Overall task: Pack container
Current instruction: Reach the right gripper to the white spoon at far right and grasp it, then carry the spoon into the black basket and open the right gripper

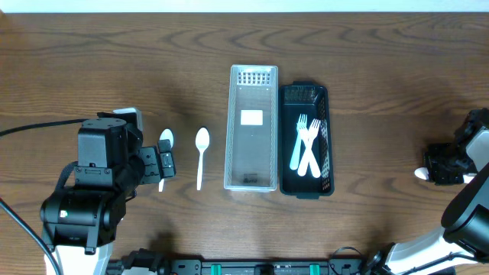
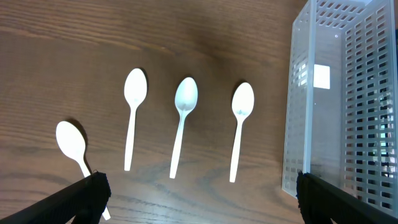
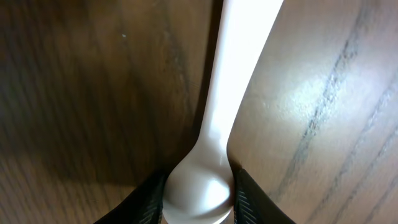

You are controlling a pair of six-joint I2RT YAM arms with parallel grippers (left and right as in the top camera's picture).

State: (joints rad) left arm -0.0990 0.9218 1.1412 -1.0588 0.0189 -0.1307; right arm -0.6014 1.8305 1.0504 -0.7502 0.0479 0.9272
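Next, I let go of the white spoon with my right gripper in the black basket (image 1: 287,145), between the forks and the clear container.
A clear slotted container (image 1: 252,126) stands mid-table, with a black basket (image 1: 324,137) holding white forks (image 1: 306,145) right beside it. In the overhead view two white spoons (image 1: 202,145) lie left of the clear container. The left wrist view shows several spoons (image 2: 185,99) in a row beside the clear container (image 2: 336,106). My left gripper (image 1: 164,162) hovers over the spoons, and the left wrist view shows it (image 2: 199,186) open and empty. My right gripper (image 1: 439,172) at the far right edge is shut on the bowl of a white spoon (image 3: 236,74), low over the wood.
Wood-grain table (image 1: 367,69) all round. A black cable (image 1: 30,128) runs in from the left edge to the left arm. A rail with hardware (image 1: 260,267) sits along the front edge.
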